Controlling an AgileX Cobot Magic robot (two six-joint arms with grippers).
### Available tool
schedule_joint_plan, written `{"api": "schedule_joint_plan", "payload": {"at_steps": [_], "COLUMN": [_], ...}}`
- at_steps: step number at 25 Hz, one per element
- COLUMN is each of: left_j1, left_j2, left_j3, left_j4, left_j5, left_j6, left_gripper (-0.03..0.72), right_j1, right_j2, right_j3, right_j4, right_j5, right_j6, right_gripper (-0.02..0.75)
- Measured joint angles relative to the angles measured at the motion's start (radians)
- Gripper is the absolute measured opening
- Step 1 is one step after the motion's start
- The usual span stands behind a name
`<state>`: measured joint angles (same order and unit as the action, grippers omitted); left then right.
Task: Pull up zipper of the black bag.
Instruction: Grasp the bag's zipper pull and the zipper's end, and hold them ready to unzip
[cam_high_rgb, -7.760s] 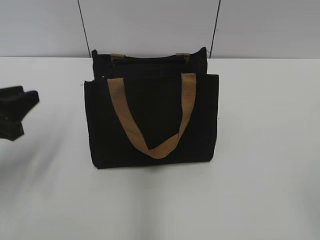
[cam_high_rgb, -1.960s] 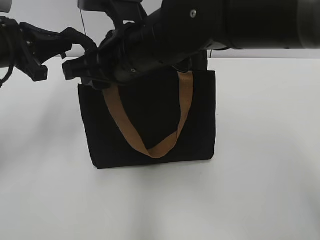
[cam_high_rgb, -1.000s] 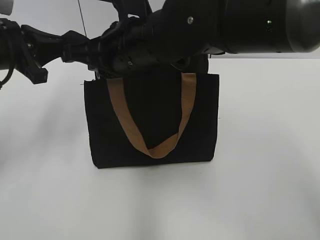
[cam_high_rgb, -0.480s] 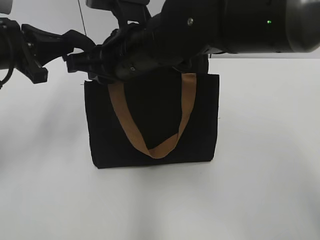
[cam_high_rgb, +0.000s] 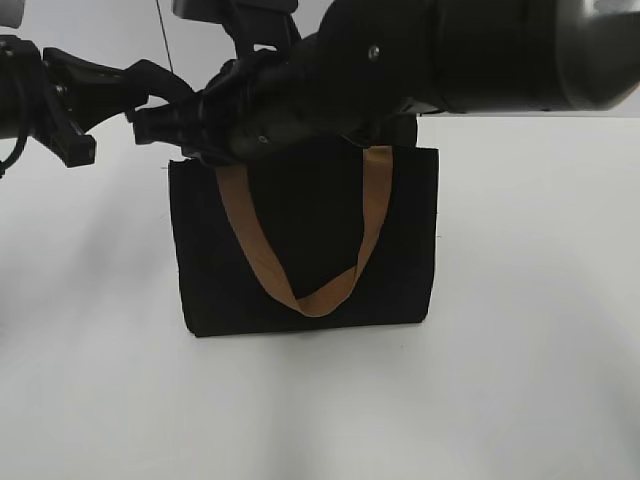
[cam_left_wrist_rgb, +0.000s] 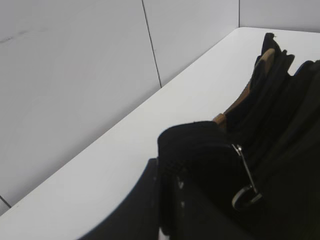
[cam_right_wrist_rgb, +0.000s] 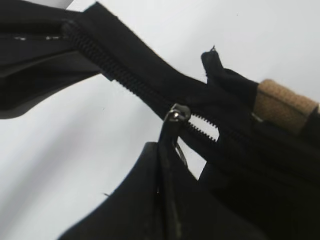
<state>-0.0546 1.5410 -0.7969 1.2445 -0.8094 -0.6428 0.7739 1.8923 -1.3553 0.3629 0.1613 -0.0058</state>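
Note:
My right gripper should open and close around the ring (cam_right_wrist_rgb: 181, 154) of the silver zipper pull, which sticks out beside its fingertips, before it pulls the zipper.
The black bag (cam_high_rgb: 400, 240) stands upright mid-table, its tan handle (cam_high_rgb: 250, 250) hanging down its front. My left gripper (cam_high_rgb: 175, 92) reaches in from the left and is shut on the bag's black fabric end (cam_left_wrist_rgb: 195, 137); in the left wrist view my left gripper (cam_left_wrist_rgb: 167, 167) shows closed jaws. My right gripper (cam_high_rgb: 155, 125) reaches across the bag top to its left end. In the right wrist view my right gripper (cam_right_wrist_rgb: 167, 147) is shut on the silver zipper (cam_right_wrist_rgb: 176, 114) pull. The zip line is closed on one side of the slider and parted on the other. The zipper hardware also shows in the left wrist view (cam_left_wrist_rgb: 244, 175).
The white table (cam_high_rgb: 520, 380) lies all round the bag. A grey panelled wall (cam_high_rgb: 560, 50) stands close behind it. The big right arm (cam_high_rgb: 450, 50) spans the top of the bag and hides its upper edge in the exterior view.
Both arms came in and closed on the bag's top left end. Over the last second the right gripper dropped slightly; in the last half second almost nothing moved.

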Motion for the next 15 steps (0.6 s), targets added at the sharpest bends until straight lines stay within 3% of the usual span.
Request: {"api": "schedule_joint_plan", "payload": {"at_steps": [12,15], "left_j1": [0.000,0.000], "left_j2": [0.000,0.000], "left_j3": [0.000,0.000], "left_j4": [-0.001,-0.001], "left_j5": [0.000,0.000], "left_j6": [-0.001,-0.005], "left_gripper": [-0.008,-0.008], "right_j1": [-0.002,-0.002], "right_j2": [-0.061,-0.061], "right_j3": [0.000,0.000], "right_j4": [-0.002,-0.012], "right_j5": [0.063,0.085], "right_j6": [-0.038,-0.092], "right_gripper": [-0.013,0.073]}}
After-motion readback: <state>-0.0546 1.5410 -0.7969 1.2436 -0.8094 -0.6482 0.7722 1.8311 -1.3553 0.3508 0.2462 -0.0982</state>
